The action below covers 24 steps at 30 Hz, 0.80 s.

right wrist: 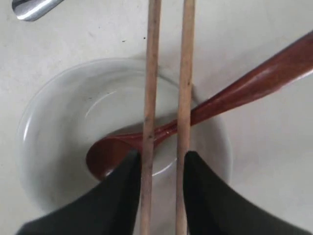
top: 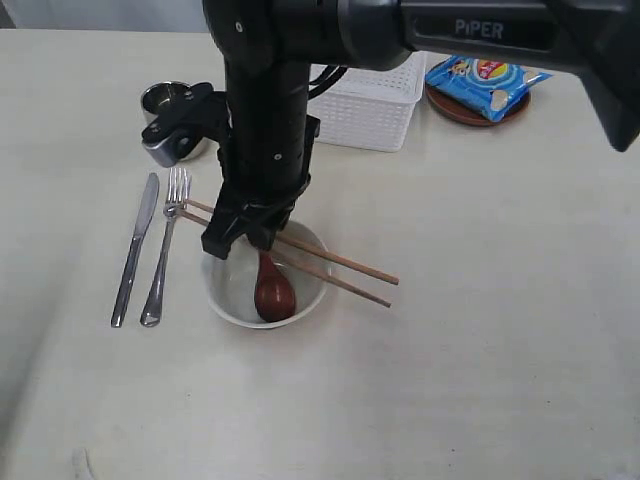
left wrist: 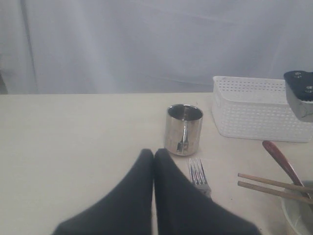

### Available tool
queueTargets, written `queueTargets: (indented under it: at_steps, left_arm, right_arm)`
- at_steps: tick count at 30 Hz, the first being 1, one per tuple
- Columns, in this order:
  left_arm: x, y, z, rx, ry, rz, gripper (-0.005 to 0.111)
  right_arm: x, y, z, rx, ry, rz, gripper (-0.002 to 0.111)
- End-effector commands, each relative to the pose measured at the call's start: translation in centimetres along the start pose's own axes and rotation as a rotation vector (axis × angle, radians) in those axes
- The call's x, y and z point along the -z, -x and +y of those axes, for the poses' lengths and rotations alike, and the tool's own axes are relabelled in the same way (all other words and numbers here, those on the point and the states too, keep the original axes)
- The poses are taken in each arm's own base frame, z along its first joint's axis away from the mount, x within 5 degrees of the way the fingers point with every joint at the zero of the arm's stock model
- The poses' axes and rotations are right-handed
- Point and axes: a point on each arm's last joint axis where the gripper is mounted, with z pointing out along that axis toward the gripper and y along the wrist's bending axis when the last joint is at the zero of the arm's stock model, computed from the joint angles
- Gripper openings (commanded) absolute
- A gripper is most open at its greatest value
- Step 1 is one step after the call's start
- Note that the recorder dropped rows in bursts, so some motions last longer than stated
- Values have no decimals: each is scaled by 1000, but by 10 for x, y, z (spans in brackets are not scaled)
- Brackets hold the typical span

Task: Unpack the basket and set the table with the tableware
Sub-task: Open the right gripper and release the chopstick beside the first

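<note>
The wooden chopsticks (top: 296, 250) lie apart across the bowl's rim, so the robot's right gripper should close beside them and push them together with its shut fingers before it goes to the basket.
My right gripper (top: 245, 238) hangs over the off-white bowl (top: 225, 300), reaching across from the right. In the right wrist view its jaws (right wrist: 162, 155) stand open on either side of the two wooden chopsticks (right wrist: 151, 58), which lie slightly apart across the bowl's rim (right wrist: 58, 127). The red-brown spoon (top: 273, 290) rests in the bowl under the chopsticks (top: 340, 270). Left of the bowl lie the steel knife (top: 135, 250) and fork (top: 165, 250). The steel mug (top: 165, 100) stands behind them. My left gripper (left wrist: 154, 152) is shut and empty, held high above the table, facing the mug (left wrist: 184, 128).
The white basket (top: 370, 105) stands at the back of the table (top: 480, 350). To its right a brown plate (top: 475, 108) carries a blue chip bag (top: 485, 80). The right arm's black body hides much of the basket and the table between mug and bowl.
</note>
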Motion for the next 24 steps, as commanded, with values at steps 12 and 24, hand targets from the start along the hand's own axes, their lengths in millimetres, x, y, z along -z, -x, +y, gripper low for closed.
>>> queueTargets:
  at_steps: [12, 24]
  left_arm:
    - [0, 0, 0, 3, -2, -7, 0]
    - [0, 0, 0, 3, -2, -7, 0]
  right_arm:
    - [20, -5, 8, 8, 46, -4, 30]
    - [9, -16, 22, -20, 188, 25, 0]
